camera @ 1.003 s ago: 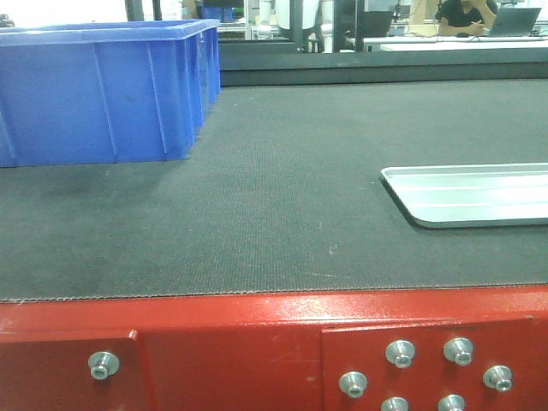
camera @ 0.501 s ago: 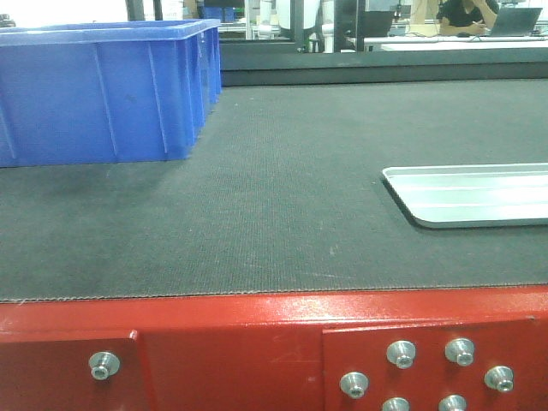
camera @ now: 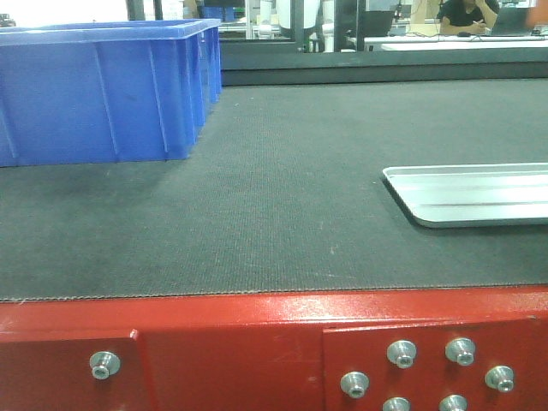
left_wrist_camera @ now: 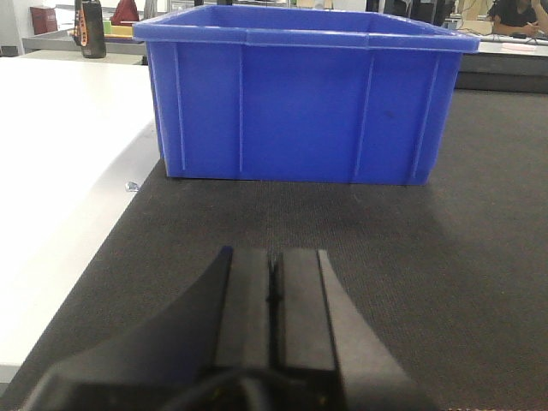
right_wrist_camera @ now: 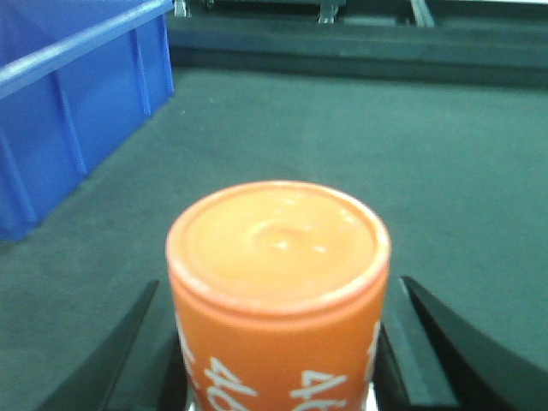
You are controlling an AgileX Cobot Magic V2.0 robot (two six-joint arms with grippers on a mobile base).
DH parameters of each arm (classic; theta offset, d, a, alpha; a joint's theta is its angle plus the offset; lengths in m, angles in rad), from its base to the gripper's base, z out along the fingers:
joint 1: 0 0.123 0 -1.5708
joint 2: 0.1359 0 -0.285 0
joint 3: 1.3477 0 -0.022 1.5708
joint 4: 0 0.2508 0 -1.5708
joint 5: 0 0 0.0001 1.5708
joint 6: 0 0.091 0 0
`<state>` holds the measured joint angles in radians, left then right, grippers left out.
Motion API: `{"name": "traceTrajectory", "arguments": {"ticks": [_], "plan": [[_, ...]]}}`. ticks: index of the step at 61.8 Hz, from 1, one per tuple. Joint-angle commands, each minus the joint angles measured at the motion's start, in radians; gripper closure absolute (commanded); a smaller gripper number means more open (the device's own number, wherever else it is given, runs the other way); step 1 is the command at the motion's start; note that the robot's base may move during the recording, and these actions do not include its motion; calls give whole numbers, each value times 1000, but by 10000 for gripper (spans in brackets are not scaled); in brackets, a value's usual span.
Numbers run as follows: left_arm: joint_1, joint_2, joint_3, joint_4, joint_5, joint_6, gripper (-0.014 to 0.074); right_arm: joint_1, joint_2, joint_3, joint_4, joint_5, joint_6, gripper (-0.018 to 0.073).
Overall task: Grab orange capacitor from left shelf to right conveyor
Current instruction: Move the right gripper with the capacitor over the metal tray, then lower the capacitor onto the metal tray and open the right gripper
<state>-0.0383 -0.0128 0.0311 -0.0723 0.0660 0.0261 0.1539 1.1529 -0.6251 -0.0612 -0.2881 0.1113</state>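
Next, I set the orange capacitor upright on the flat silver tray (camera: 511,199) on the belt with my right gripper.
In the right wrist view the orange capacitor (right_wrist_camera: 278,248) with white "46.." print sits between the black fingers (right_wrist_camera: 402,351) of my right gripper (right_wrist_camera: 278,342), which is shut on its sides. It hangs over the dark grey belt of the right conveyor (right_wrist_camera: 428,154). My left gripper (left_wrist_camera: 274,257) is shut with nothing in it, low over the same belt (left_wrist_camera: 445,257), pointing at a blue bin (left_wrist_camera: 300,103). The front view shows the belt (camera: 282,214) on its red frame (camera: 223,342), with no gripper in sight. The left shelf is out of view.
A blue plastic bin (camera: 103,90) stands on the belt at the back left. A flat silver tray (camera: 471,195) lies at the right edge. A white table (left_wrist_camera: 60,154) borders the belt's left side. In the right wrist view the bin (right_wrist_camera: 68,94) is left of the capacitor.
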Motion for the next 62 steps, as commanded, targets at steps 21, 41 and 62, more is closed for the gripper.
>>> {"name": "traceTrajectory", "arguments": {"ticks": [21,41,62], "plan": [[-6,-11,-5,-2,-90,-2,723,-123,303,-38,-48,-310,-7,463],[-6,-11,-5,-2,-90,-2,723,-147,509,-37,-94,-476,-9,463],[-6,-11,-5,-2,-90,-2,723,-149,558,-37,-94,-487,-9,195]]}}
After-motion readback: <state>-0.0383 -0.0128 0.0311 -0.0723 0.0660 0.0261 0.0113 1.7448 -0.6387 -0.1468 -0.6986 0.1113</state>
